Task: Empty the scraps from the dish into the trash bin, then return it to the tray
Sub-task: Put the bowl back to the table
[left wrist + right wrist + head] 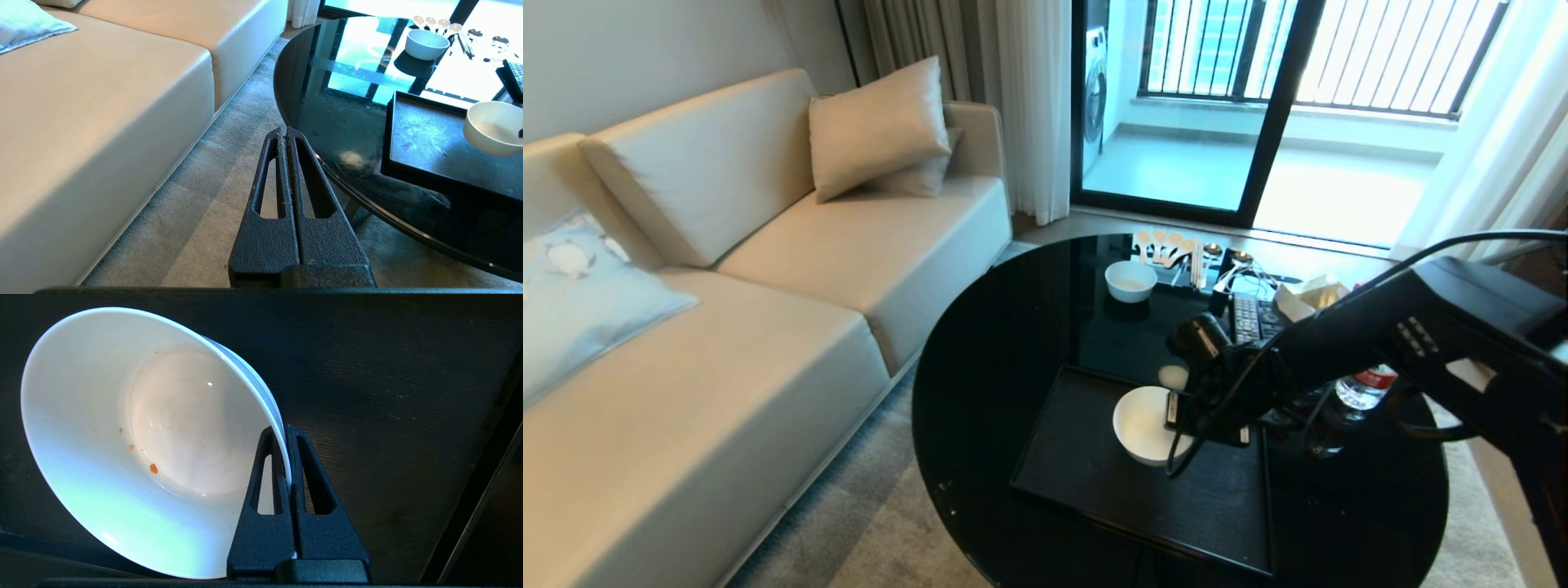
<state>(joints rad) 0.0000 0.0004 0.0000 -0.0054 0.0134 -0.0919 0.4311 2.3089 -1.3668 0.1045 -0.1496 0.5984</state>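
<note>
I will release the dish from my right gripper so that it ends up resting on the middle of the matte black tray (1156, 445).
My right gripper (1173, 413) (284, 430) is shut on the rim of the dish (1141, 425) (143, 437), a plain white bowl, one finger inside the wall and one outside. The dish hangs tilted over the middle of the matte black tray (1094, 465) (388, 396); whether its base touches the tray I cannot tell. Only a few tiny orange specks (153, 468) cling inside it; the scraps and the trash bin are out of view. My left gripper (284, 131) is shut and empty, parked over the carpet beside the table.
A smaller white bowl (1130, 281) stands at the far side of the glossy round table (996, 351), with spoons (1168, 245) behind it. A remote (1245, 318), tissues (1307, 298) and a water bottle (1356, 388) lie to the right. A sofa (768, 286) runs along the left.
</note>
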